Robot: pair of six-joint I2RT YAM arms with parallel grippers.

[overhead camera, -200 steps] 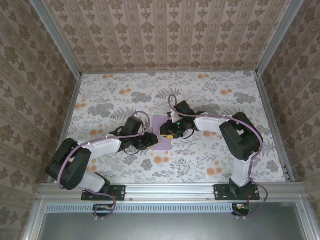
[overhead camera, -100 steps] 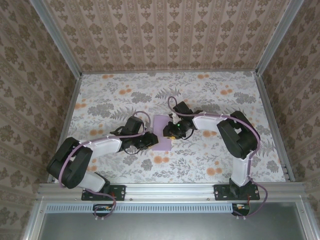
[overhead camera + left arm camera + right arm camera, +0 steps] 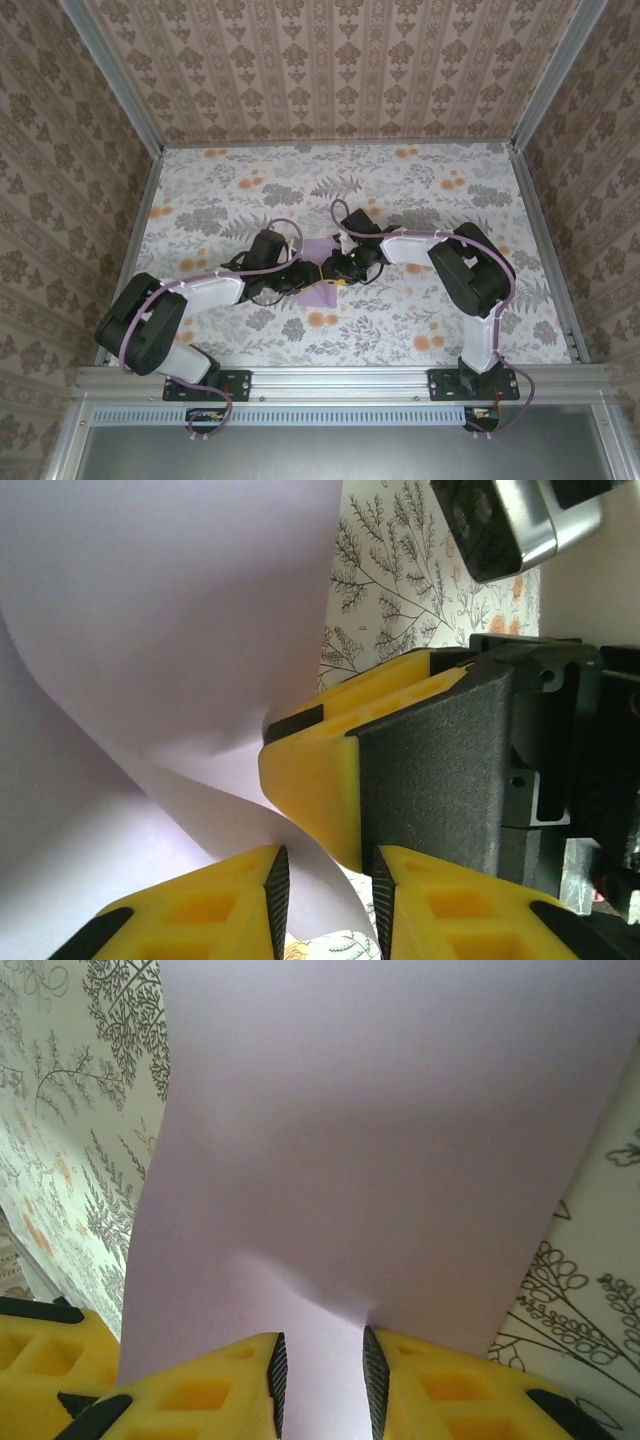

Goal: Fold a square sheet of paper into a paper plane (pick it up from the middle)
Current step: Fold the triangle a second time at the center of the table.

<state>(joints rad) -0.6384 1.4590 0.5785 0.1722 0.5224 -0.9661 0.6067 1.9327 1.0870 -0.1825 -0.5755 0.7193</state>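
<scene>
The paper is buckling beside my right gripper's finger, so next my right gripper backs off to the paper's side edge before my left gripper closes its fingers just above the paper's loose flap [image 3: 275, 842].
The oblong sheet of paper [image 3: 321, 295] is plain lilac and lies at the table's middle, partly covered by both grippers. My left gripper [image 3: 306, 278] and right gripper [image 3: 335, 272] meet tip to tip over its centre. In the left wrist view the sheet [image 3: 150, 630] curls up in a buckle. Its edge runs loosely through the gap of the left gripper [image 3: 325, 895], and a yellow finger [image 3: 310, 780] of the right gripper presses beside it. In the right wrist view the paper [image 3: 380, 1140] shows a small raised ridge leading into the right gripper [image 3: 320, 1380], whose jaws stand a little apart.
The floral tablecloth [image 3: 420, 190] covers the whole table. Patterned walls [image 3: 340, 70] close in the back and both sides. A metal rail [image 3: 340, 378] runs along the near edge, where the arm bases are bolted.
Both grippers have moved in toward each other over the sheet's centre. The right jaws have narrowed. The flat sheet has buckled upward and less of it shows from above.
</scene>
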